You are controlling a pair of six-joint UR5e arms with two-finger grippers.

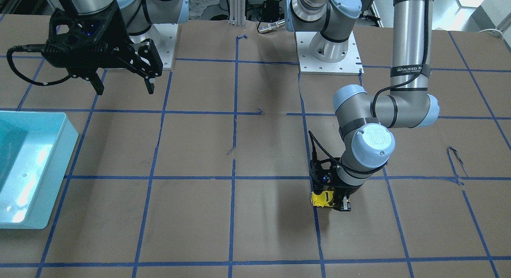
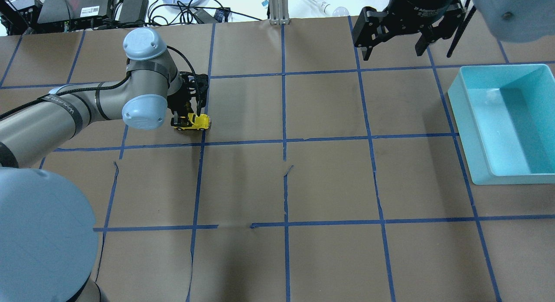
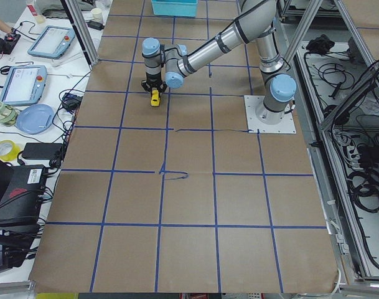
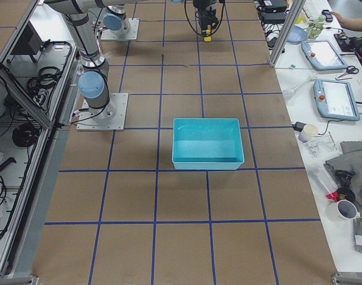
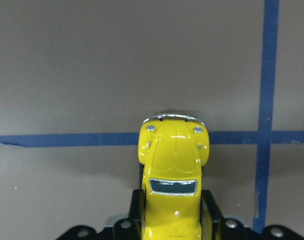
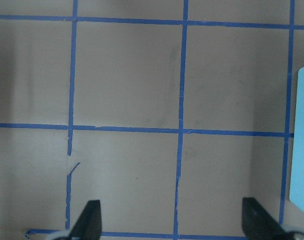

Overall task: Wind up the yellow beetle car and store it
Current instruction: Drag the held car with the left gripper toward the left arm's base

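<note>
My left gripper will release the yellow beetle car on the next blue tape line [image 1: 386, 197] away from the light-blue bin. The car now sits on the brown paper.
The yellow beetle car [image 1: 321, 198] sits on the brown paper at table level, on a blue tape line. My left gripper [image 1: 329, 202] points straight down and is shut on its rear half. In the left wrist view the car [image 5: 174, 160] sticks out forward between the two fingers [image 5: 212, 212], hood and silver bumper showing. In the overhead view the car [image 2: 194, 122] is at the left, under the left gripper [image 2: 187, 119]. My right gripper [image 1: 125, 88] hangs open and empty, high above the table near its base; it also shows in the overhead view [image 2: 392, 52].
An empty light-blue bin [image 1: 67, 150] stands well inside the table on my right side; it also shows in the overhead view [image 2: 472, 132] and the right wrist view [image 6: 302, 140]. Blue tape lines grid the brown paper. An operators' desk with tablets flanks the table's long side across from me.
</note>
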